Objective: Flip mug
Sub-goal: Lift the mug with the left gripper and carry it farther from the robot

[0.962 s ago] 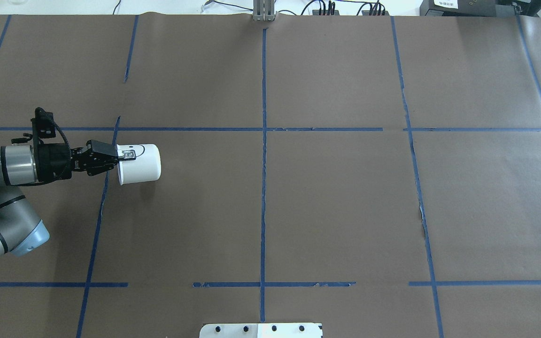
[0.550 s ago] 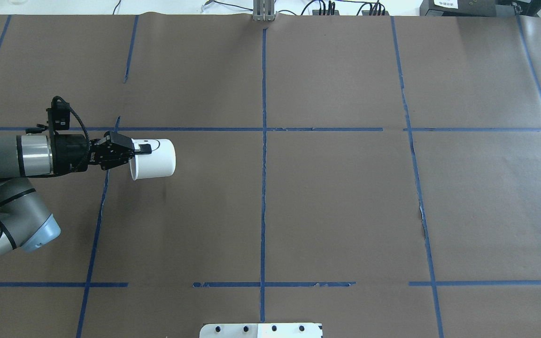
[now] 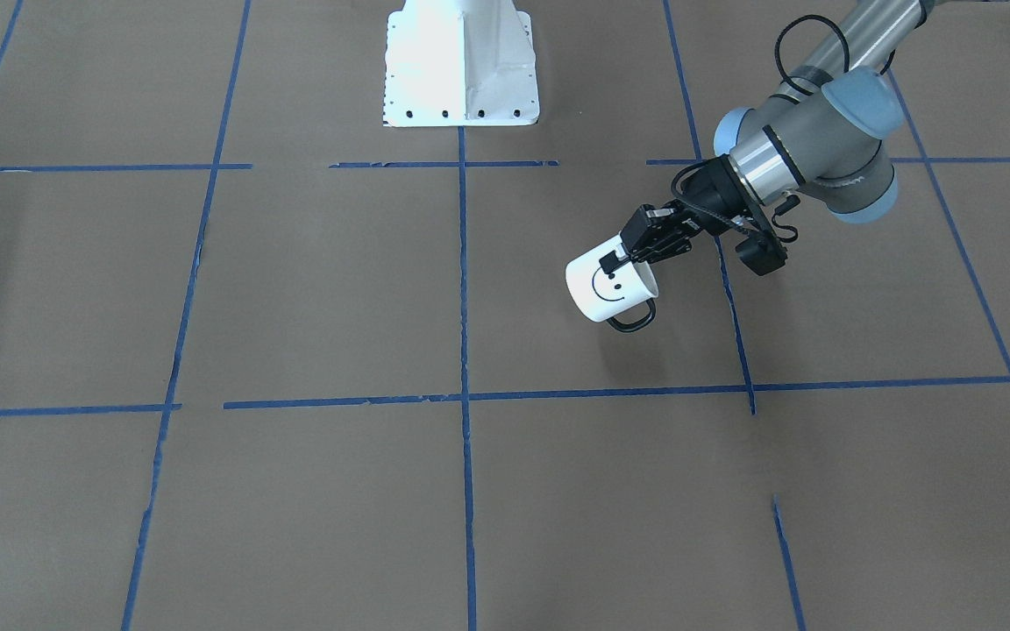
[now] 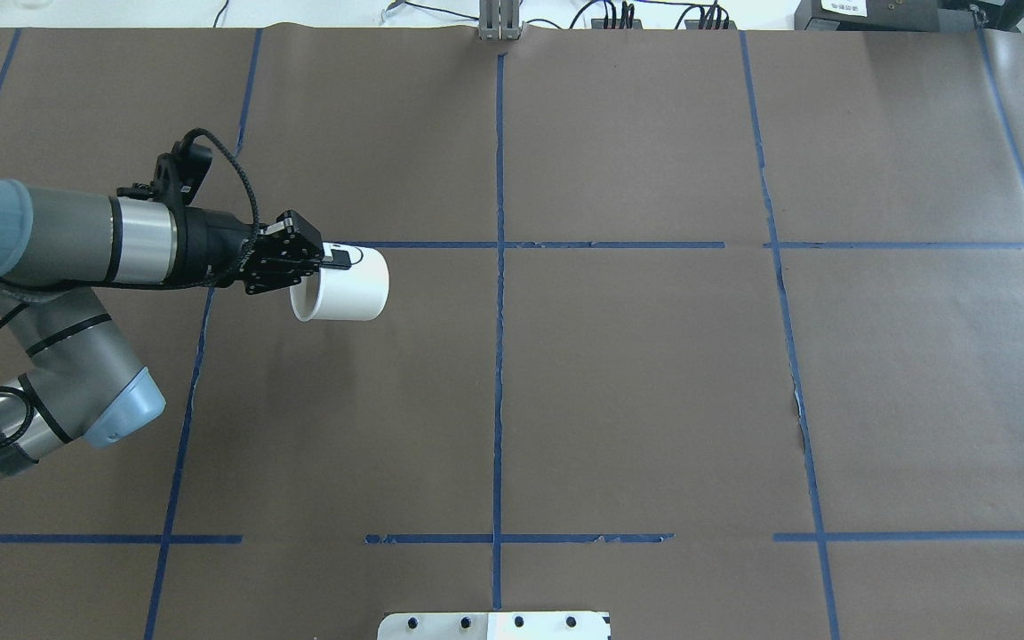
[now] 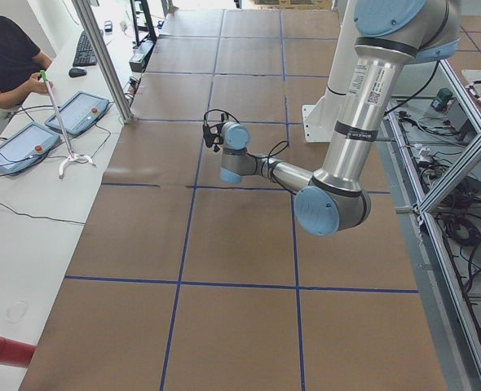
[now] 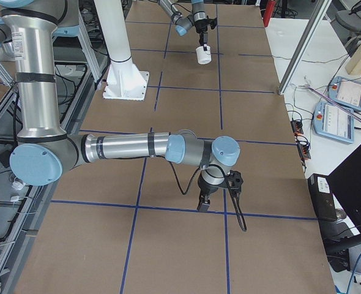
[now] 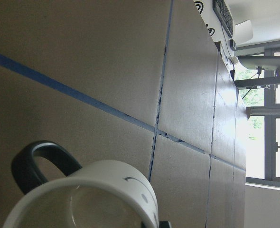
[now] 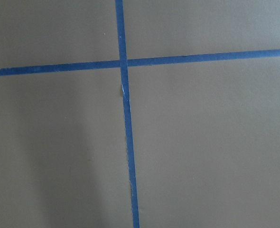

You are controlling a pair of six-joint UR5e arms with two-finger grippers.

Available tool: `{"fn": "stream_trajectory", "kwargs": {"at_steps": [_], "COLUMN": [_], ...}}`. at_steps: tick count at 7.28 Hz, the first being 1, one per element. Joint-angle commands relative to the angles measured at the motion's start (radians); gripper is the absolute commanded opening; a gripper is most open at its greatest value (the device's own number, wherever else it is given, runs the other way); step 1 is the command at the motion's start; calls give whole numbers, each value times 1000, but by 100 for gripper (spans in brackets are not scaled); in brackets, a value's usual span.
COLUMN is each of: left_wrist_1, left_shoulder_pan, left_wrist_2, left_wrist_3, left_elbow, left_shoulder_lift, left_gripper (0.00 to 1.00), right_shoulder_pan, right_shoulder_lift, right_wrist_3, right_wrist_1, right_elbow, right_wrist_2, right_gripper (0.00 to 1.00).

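I should let go of the white mug with my left gripper on the blue tape line point(image 3: 456, 307) between the robot base plate and tape crossing.
The white mug point(image 4: 345, 286) with a black smiley face point(image 3: 610, 285) and black loop handle point(image 3: 633, 317) hangs on its side above the brown table. Its open end faces my left gripper and its base points away. My left gripper point(image 4: 334, 260) is shut on the mug's rim, one finger inside and one outside point(image 3: 617, 259). The left wrist view shows the mug's rim and cream inside point(image 7: 83, 194) close up. The mug shows small and far in the exterior right view point(image 6: 203, 55). My right gripper point(image 6: 204, 202) hangs high over the table; it is open.
Blue tape lines point(image 4: 499, 267) divide the brown paper table cover. The white robot base plate point(image 3: 461, 61) stands at the robot's side of the table. An operator point(image 5: 4, 57) and control pendants point(image 5: 77, 114) are beyond the table's far edge.
My left arm has carried the mug to the right and toward the far side, about a hundred pixels, and higher off the table. The grip on the rim is unchanged.
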Motion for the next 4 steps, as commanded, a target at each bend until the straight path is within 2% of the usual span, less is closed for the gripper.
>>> {"fn": "stream_trajectory", "kwargs": {"at_steps": [1, 4], "left_wrist_1": [411, 880], "left_shoulder_pan": [-1, 11], "left_wrist_2": [-19, -10], "left_wrist_3": [174, 409], "left_elbow": [-108, -99], "left_shoulder_lift": [-117, -344], "left_gripper": [0, 0], "right_shoulder_pan": [0, 0], "right_shoulder_lift": [0, 0], "right_wrist_3": [0, 0], "right_wrist_1": [0, 0], "right_elbow": [0, 0], "right_wrist_2": [0, 0], "right_gripper": [100, 100]}}
